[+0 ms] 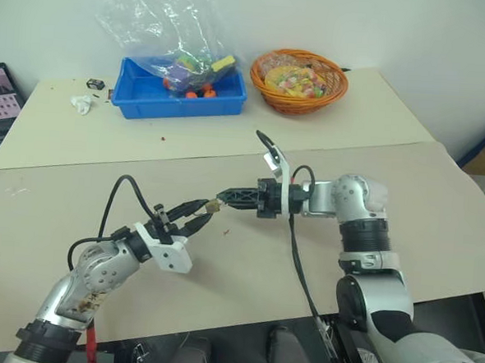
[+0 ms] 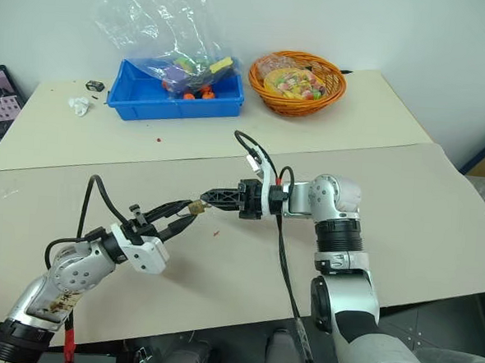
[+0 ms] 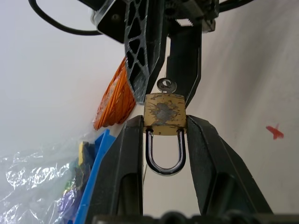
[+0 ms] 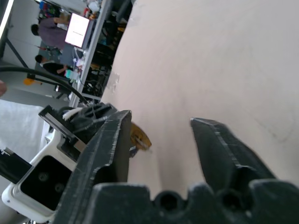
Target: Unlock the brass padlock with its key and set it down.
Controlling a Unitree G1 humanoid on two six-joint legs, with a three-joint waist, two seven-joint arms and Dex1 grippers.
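Observation:
My left gripper has the padlock's shackle pointing back into it, so next my right gripper takes the padlock's brass body (image 1: 213,205) to free my left gripper for the shackle.
The small brass padlock (image 3: 163,114) hangs above the table, pinched by its sides between my left gripper's fingers (image 3: 126,158). Its silvery shackle (image 3: 163,161) points back toward that wrist. A silver key (image 3: 167,85) sticks out of the padlock's far end. My left gripper (image 1: 206,210) is shut on the padlock (image 1: 214,204). My right gripper (image 1: 225,199) reaches in from the right, level, with its tips at the key. In the right wrist view its fingers (image 4: 112,140) stand apart, open, and the padlock (image 4: 139,139) is just beside one of them.
At the back of the far table are a blue bin (image 1: 182,100) with toys under a clear plastic bag (image 1: 162,20) and an orange basket (image 1: 297,98) of sweets. A crumpled white scrap (image 1: 82,103) and a small black object (image 1: 94,83) lie at the far left.

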